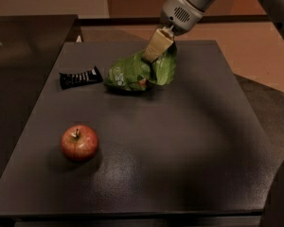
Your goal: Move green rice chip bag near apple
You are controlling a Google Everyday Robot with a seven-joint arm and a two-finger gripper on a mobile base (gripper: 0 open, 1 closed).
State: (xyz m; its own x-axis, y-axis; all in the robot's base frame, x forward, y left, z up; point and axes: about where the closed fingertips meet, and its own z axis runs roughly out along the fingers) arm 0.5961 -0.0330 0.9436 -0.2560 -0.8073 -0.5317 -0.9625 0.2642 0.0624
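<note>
Next, I release the green rice chip bag on the table (102, 98) just behind the red apple.
The green rice chip bag (137, 72) is a crinkled bright green pouch near the back middle of the dark table. Its right end is lifted and its left end hangs down close to the surface. My gripper (154, 56) reaches down from the upper right and is shut on the bag's upper right part. The red apple (79, 143) with a short stem stands at the front left of the table, well apart from the bag and the gripper.
A small black wrapped bar (80, 77) lies just left of the bag. The dark table (180, 164) has its right edge next to a lower dark surface. A dark counter stands at the left.
</note>
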